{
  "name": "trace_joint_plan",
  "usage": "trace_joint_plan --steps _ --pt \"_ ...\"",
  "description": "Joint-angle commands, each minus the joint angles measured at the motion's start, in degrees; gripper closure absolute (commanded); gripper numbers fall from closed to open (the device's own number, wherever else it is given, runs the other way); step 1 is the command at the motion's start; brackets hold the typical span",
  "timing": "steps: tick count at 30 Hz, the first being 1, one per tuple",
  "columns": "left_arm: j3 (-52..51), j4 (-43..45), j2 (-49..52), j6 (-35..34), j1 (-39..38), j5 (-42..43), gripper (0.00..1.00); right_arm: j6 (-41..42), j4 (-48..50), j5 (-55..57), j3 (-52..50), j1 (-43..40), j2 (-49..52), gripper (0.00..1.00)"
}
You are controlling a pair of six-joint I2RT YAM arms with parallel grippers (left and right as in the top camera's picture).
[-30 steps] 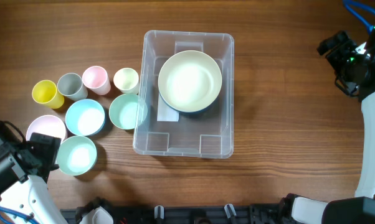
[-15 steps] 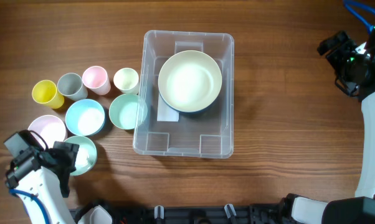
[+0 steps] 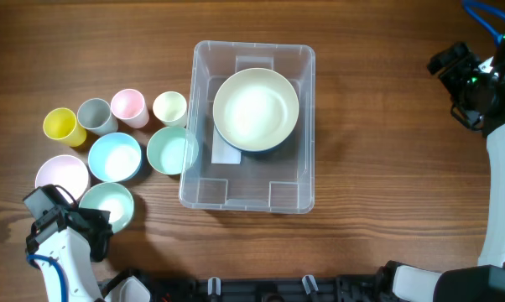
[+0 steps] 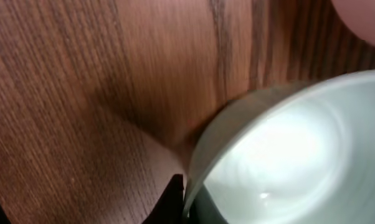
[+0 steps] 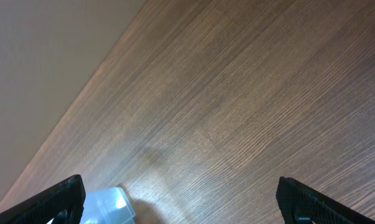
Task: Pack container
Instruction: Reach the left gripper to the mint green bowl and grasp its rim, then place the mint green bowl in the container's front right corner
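Note:
I need to release the mint bowl with my left gripper in the clear container, on its bottom just in front of the cream bowl (image 3: pixel 274 178).
The clear container (image 3: pixel 305 168) lies mid-table with a cream bowl (image 3: pixel 256 109) inside. To its left stand a green bowl (image 3: pixel 170 150), a light blue bowl (image 3: pixel 115 158), a pink bowl (image 3: pixel 61 174) and a mint bowl (image 3: pixel 110 204). My left gripper (image 3: pixel 95 223) is shut on the mint bowl's near-left rim. In the left wrist view the rim of the mint bowl (image 4: pixel 287 149) runs between the dark fingers of the left gripper (image 4: pixel 186 198). My right gripper (image 3: pixel 459 77) hangs open at the far right, its jaws wide over bare wood (image 5: pixel 181 200), with a corner of the container (image 5: pixel 106 204) showing.
Behind the bowls stands a row of cups: yellow (image 3: pixel 59 124), grey (image 3: pixel 94 115), pink (image 3: pixel 128 106) and cream (image 3: pixel 169 107). The green bowl touches the container's left wall. An edge of the pink bowl (image 4: pixel 362 17) shows beyond the mint one.
My left arm has swung in from the table's left edge to the mint bowl and its jaws have shut on the rim. The right arm has not moved.

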Motion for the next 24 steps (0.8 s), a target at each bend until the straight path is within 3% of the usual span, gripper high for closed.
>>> trace_joint_plan --steps 1,8,16,18,21,24 --pt "-0.13 -1.18 0.17 -0.13 0.48 2.12 0.96 0.39 0.11 -0.26 0.48 0.09 0.48 0.00" --pt "5.09 -8.68 -1.77 0.35 0.48 7.19 0.96 0.42 0.11 -0.26 0.48 0.09 0.48 0.00" --pt "21.68 -19.45 -11.54 2.12 0.46 8.87 0.96 0.42 0.13 -0.26 0.48 0.09 0.48 0.00" --pt "25.88 -18.78 -13.33 2.25 -0.02 10.84 0.96 0.42 0.11 -0.26 0.48 0.09 0.48 0.01" --pt "30.23 -9.77 -14.14 13.40 -4.57 22.29 0.96 0.42 0.11 -0.26 0.48 0.09 0.48 0.00" --pt "31.85 -3.15 -12.63 17.88 -11.89 26.01 0.96 0.42 0.13 -0.26 0.48 0.09 0.48 0.00"
